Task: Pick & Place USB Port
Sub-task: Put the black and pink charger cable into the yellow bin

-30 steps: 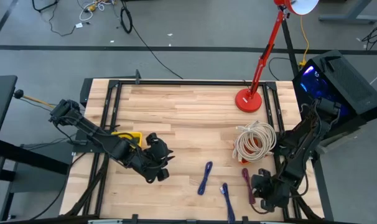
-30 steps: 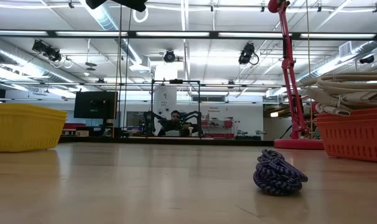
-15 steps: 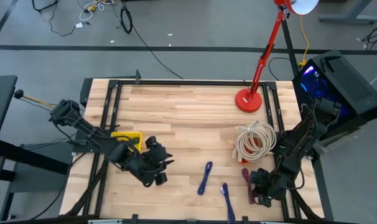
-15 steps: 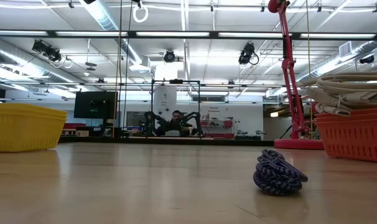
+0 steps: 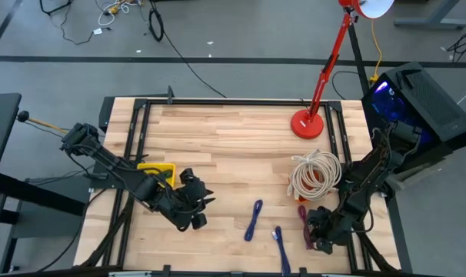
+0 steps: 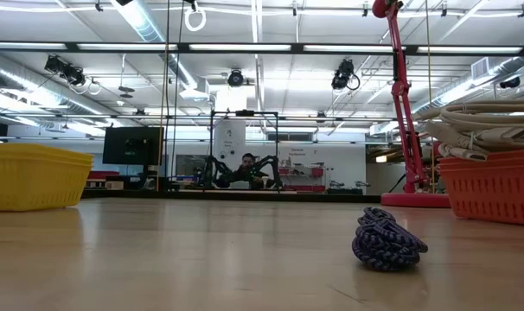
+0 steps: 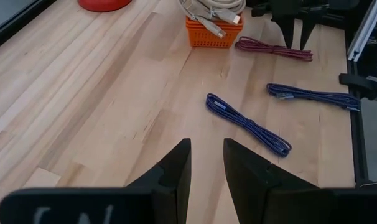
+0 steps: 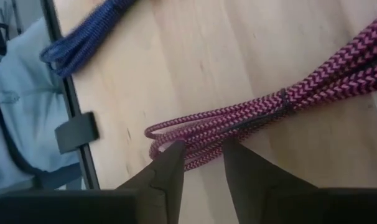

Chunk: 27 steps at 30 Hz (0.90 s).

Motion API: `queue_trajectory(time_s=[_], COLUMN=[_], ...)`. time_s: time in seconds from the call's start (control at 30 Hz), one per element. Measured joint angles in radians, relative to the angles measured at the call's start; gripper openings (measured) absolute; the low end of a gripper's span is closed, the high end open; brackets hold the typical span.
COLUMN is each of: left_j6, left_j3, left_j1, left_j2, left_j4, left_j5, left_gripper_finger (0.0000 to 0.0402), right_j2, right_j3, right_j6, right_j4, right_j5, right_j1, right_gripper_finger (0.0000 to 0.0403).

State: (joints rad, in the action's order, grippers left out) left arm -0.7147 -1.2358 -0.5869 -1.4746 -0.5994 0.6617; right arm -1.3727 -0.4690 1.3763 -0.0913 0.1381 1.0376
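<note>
Right fingers reach only magenta cable loops' edge; I'll open, move along, grip its narrow tied middle (image 8: 286,100).
Three bundled USB cables lie flat on the wooden table: a magenta one (image 5: 304,226) (image 8: 251,115), a blue one (image 5: 253,219) (image 7: 247,124) and a second blue one (image 5: 280,239) (image 7: 313,95). My right gripper (image 5: 318,229) (image 8: 203,152) is open just above the magenta cable's looped end (image 8: 167,134), its fingers spaced along the cable's length; I see no hold. My left gripper (image 5: 193,203) (image 7: 206,149) is open with a narrow gap and hovers over bare wood, left of the blue cables. In the low view, one blue cable (image 6: 387,240) shows end-on and no gripper shows.
An orange basket (image 5: 316,185) (image 7: 212,36) (image 6: 495,186) heaped with beige cables stands just beyond the magenta cable. A yellow basket (image 5: 159,171) (image 6: 28,177) sits beside the left arm. A red lamp's base (image 5: 307,123) stands near the far edge. A black frame rail (image 8: 70,106) runs close by the right gripper.
My left gripper has drawn back a little toward the table's near-left and turned slightly. My right gripper has crept a short way toward the table's left, closer over the magenta cable. The cables have stayed where they were.
</note>
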Motion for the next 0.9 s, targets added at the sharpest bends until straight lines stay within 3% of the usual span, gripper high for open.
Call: queue_trajectory(time_s=[0.17,0.63,0.9], left_j6=[0.0,-0.002,-0.005], left_j3=[0.0,0.0,0.0], left_j1=[0.0,0.0,0.0], left_j2=[0.0,0.0,0.0], left_j4=[0.001,0.002,0.002], left_j5=[0.0,-0.001,-0.003], left_gripper_finger=[0.0099,0.0099,0.0099], right_j2=[0.0,-0.007,-0.119], right_j3=[0.0,-0.003,-0.007], right_j6=[0.006,0.06,0.078], right_j4=[0.001,-0.075,0.048], right_j5=[-0.042,0.001,-0.009], right_j1=[0.0,-0.046,-0.064], right_gripper_finger=[0.0114,0.0114,0.0099])
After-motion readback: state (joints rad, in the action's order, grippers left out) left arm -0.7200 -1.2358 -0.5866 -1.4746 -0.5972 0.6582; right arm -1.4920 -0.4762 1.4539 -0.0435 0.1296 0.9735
